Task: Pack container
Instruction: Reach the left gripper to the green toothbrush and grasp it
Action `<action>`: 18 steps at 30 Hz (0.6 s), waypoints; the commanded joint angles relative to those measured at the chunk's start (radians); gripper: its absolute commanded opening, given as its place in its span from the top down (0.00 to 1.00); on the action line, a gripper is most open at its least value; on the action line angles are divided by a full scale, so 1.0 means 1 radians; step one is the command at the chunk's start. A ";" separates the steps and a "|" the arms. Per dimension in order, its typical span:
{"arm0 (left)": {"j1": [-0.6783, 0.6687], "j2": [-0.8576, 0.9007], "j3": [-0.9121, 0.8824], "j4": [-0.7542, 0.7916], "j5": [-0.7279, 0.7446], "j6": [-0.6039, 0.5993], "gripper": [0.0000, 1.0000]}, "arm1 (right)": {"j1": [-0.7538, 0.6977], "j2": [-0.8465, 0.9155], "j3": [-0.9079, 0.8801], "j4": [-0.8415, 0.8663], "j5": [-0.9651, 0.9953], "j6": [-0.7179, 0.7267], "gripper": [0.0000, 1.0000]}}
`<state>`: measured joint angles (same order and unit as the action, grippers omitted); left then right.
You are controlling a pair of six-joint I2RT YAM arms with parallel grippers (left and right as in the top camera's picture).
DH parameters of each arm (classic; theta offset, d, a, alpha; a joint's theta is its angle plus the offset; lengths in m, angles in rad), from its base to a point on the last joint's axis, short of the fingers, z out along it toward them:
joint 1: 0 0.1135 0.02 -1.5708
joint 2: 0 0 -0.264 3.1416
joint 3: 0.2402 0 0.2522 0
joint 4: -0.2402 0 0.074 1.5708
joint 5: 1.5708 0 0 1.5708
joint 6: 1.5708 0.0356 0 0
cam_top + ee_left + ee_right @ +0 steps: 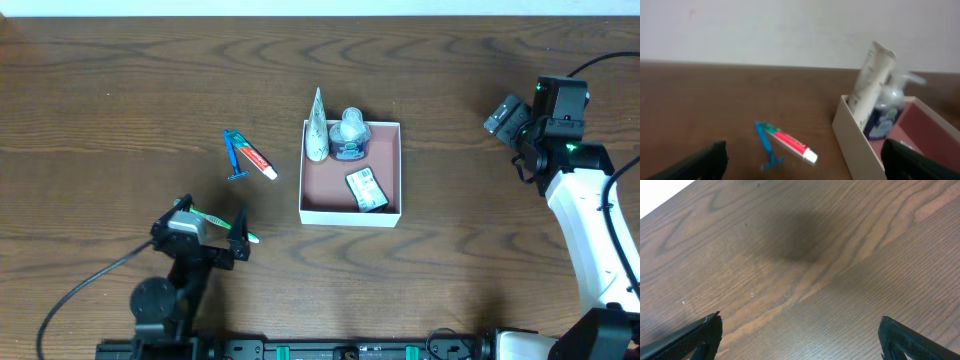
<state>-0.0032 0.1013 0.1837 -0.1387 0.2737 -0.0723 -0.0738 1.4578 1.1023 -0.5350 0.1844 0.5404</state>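
I should next close my left gripper at the middle of the green toothbrush (212,219), between its head and its handle's loose end.
The container (302,190) is a square white-walled box with a reddish-brown floor at the table's middle. It holds a white tube (317,130) leaning on its left wall, a pump bottle (349,136) and a green-and-white packet (367,189). A blue razor (235,158) and a red-and-white toothpaste tube (259,160) lie to its left. A green toothbrush (249,236) lies by my open, empty left gripper (212,222). The left wrist view shows the razor (768,148), toothpaste (790,143), container wall (854,141), white tube (870,77) and bottle (884,112) ahead of the open left gripper (802,172). My right gripper (504,122) is open and empty, far right of the container.
The right wrist view shows only bare brown wood between the right gripper's open fingers (800,347). A black cable (70,300) loops from my left arm at the front left. The table's far edge meets a white wall in the left wrist view.
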 commanded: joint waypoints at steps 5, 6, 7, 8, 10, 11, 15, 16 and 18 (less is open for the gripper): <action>0.051 0.408 0.561 -0.471 -0.085 -0.052 0.02 | -0.007 0.000 0.006 -0.001 0.021 -0.003 0.01; 0.053 0.481 0.641 -0.552 -0.084 -0.053 0.02 | -0.007 0.000 0.006 0.000 0.021 -0.003 0.01; 0.052 0.540 0.704 -0.617 -0.084 -0.053 0.02 | -0.007 0.000 0.006 -0.001 0.021 -0.003 0.02; 0.053 0.606 0.770 -0.690 -0.079 -0.053 0.02 | -0.007 0.000 0.006 -0.001 0.021 -0.003 0.01; 0.053 0.712 0.858 -0.801 -0.061 -0.053 0.02 | -0.007 0.000 0.006 -0.001 0.021 -0.003 0.01; 0.053 0.760 0.884 -0.834 -0.043 -0.054 0.02 | -0.007 0.000 0.006 0.000 0.021 -0.002 0.01; 0.053 0.905 0.893 -0.880 0.072 -0.068 0.02 | -0.007 0.000 0.006 0.000 0.021 -0.003 0.01; 0.053 0.935 0.892 -0.882 0.083 -0.068 0.02 | -0.007 0.000 0.006 0.000 0.021 -0.003 0.01; 0.053 0.999 0.888 -0.877 0.080 -0.067 0.02 | -0.007 0.000 0.006 -0.001 0.021 -0.002 0.01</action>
<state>0.0448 1.0428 1.0698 -1.0134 0.3019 -0.1318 -0.0746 1.4578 1.1023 -0.5350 0.1852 0.5404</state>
